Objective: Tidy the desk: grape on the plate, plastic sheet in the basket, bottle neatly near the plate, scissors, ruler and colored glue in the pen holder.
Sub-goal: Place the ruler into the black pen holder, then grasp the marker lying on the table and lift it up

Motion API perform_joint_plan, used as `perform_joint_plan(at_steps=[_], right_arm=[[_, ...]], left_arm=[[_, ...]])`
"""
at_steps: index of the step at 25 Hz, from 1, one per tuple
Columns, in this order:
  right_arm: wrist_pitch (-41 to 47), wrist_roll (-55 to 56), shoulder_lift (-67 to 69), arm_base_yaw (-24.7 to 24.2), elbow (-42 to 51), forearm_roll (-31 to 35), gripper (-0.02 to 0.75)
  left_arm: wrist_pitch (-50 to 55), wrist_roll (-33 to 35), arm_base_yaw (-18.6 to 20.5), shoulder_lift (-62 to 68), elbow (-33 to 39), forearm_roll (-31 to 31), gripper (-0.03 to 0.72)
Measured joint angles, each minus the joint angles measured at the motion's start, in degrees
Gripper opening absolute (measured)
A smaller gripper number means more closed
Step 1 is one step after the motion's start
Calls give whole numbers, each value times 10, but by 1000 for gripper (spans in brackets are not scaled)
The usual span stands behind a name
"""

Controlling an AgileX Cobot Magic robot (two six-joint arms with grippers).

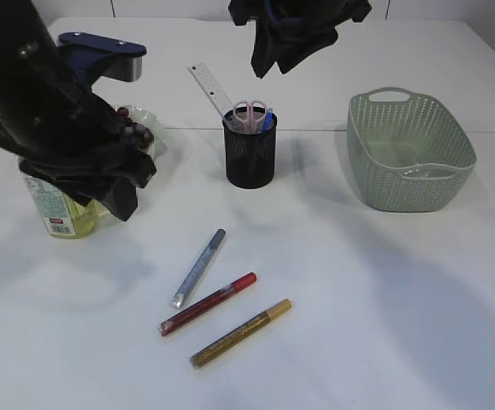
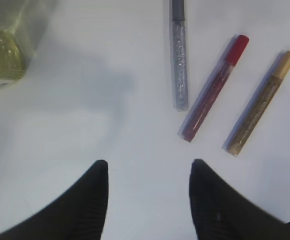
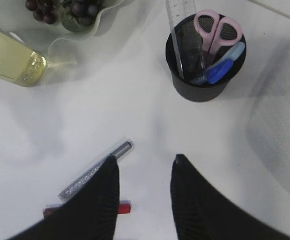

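The silver glue pen's body [image 1: 202,262] [image 2: 179,41] is the next place for my left gripper, which should go there and close on it just below the pen's cap.
Three glue pens lie on the white table: silver [image 1: 199,267], red [image 1: 207,303] and gold [image 1: 240,332]. The black mesh pen holder [image 1: 250,162] holds pink-handled scissors [image 1: 250,114] and a clear ruler [image 1: 211,85]. Grapes [image 1: 136,128] sit on a pale green plate [image 3: 14,25]. A bottle of yellow liquid [image 1: 59,209] stands beside it, partly hidden by my left arm. My left gripper [image 2: 149,170] is open and empty above bare table, left of the pens. My right gripper [image 3: 146,161] is open and empty, high above the table near the pen [image 3: 92,172] holder.
An empty green basket [image 1: 409,145] stands at the right. A blue item [image 3: 220,67] also stands in the pen holder. The table's far edge runs behind the ruler.
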Motion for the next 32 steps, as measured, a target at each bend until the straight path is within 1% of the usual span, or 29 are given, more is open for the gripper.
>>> perform_joint_plan(at_steps=[4, 10, 20, 27, 32], right_arm=[[0, 8, -20, 0, 0, 0, 280], [0, 13, -67, 0, 21, 3, 280], [2, 13, -186, 0, 148, 8, 279], [2, 14, -258, 0, 225, 19, 279], [2, 12, -310, 0, 298, 19, 279]], left_arm=[[19, 11, 0, 44, -40, 0, 386], [31, 26, 0, 89, -62, -18, 386], [30, 57, 0, 163, -101, -52, 386], [36, 61, -5, 228, -171, -56, 386], [49, 61, -11, 289, -227, -64, 386]])
